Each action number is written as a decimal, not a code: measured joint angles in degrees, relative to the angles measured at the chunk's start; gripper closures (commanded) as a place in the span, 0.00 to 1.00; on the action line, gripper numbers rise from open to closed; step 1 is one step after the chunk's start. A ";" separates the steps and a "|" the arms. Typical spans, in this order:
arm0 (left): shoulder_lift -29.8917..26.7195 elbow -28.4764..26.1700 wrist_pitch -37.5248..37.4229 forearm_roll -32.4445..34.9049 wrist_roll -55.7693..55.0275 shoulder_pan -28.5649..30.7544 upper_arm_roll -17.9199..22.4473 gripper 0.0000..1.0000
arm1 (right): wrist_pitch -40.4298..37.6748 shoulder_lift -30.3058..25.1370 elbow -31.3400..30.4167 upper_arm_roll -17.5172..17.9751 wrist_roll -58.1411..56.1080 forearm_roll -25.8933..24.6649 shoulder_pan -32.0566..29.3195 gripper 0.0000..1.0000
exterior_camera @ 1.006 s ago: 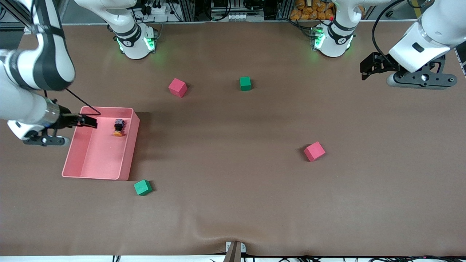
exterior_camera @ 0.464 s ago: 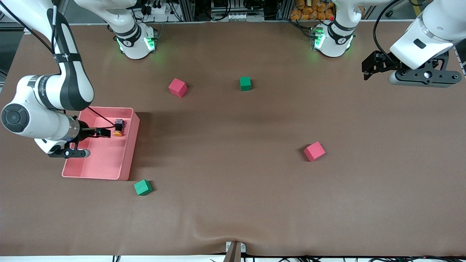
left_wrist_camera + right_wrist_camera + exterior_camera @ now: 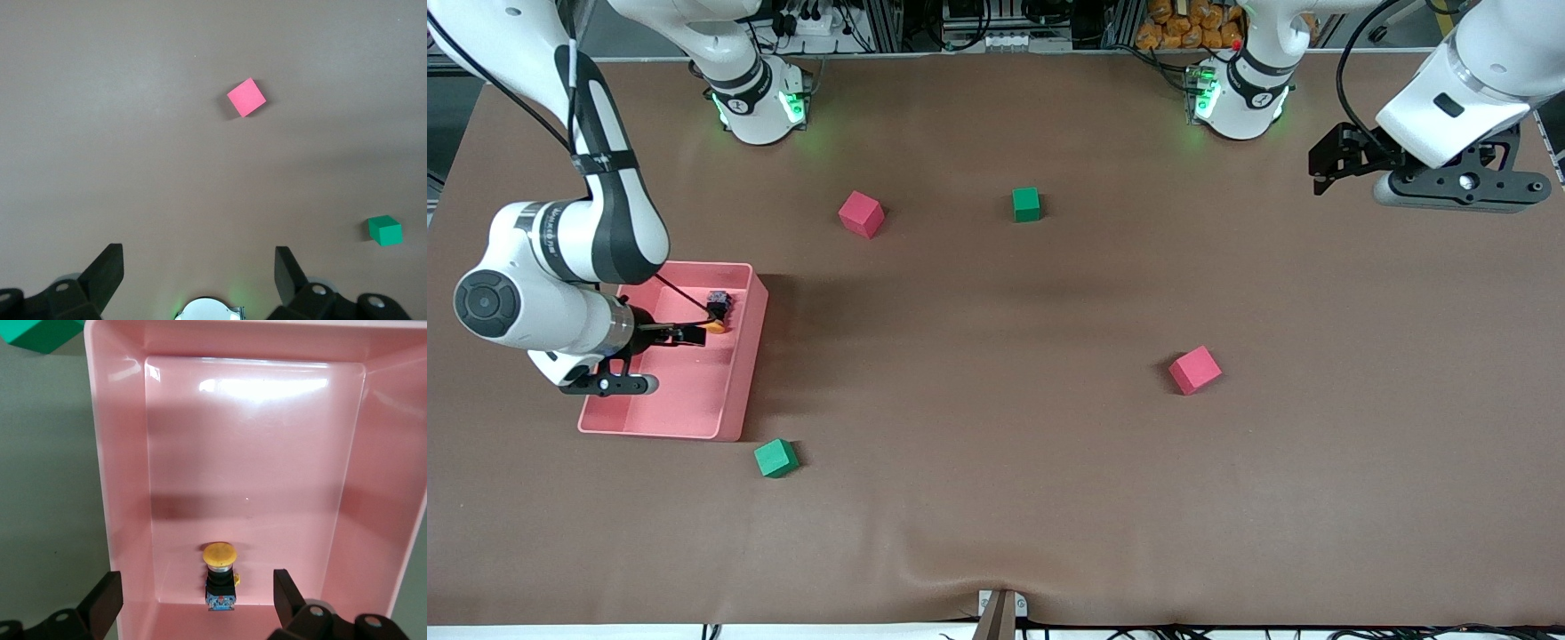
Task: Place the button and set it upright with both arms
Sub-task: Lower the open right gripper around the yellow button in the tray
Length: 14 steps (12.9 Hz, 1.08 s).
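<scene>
The robot's right gripper needs to close on the button's black body (image 3: 717, 310) (image 3: 220, 578), just behind the yellow cap, to pick it out of the pink tray.
The button (image 3: 718, 307) lies on its side in the pink tray (image 3: 738, 391), in the part farther from the front camera, with its yellow cap toward that camera. In the right wrist view the button (image 3: 220, 577) rests on the tray floor by a corner, black body and yellow cap both showing. My right gripper (image 3: 687, 335) hangs open over the tray, well above the button, without touching it. My left gripper (image 3: 1320, 167) waits open in the air over the left arm's end of the table, holding nothing.
Two pink cubes (image 3: 861, 213) (image 3: 1194, 369) and two green cubes (image 3: 1026, 204) (image 3: 775, 458) lie scattered on the brown table. The tray wall (image 3: 120, 487) rises close around the button. The left wrist view shows a pink cube (image 3: 246, 97) and a green cube (image 3: 385, 231).
My right arm has lowered its open gripper over the tray toward the button. The left arm has barely shifted. The button has not moved.
</scene>
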 measured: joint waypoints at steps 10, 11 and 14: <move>0.01 0.00 0.00 0.00 1.09 -0.19 -1.58 0.00 | 0.34 0.41 0.00 0.00 0.10 0.00 0.75 0.00; 0.01 0.00 0.00 0.00 1.12 -0.15 -1.58 0.00 | 0.34 0.41 0.00 0.00 0.10 0.00 0.76 0.00; 0.01 0.00 0.00 0.00 1.16 -0.19 -1.58 0.00 | 0.59 0.50 0.00 0.00 0.10 0.00 1.02 0.00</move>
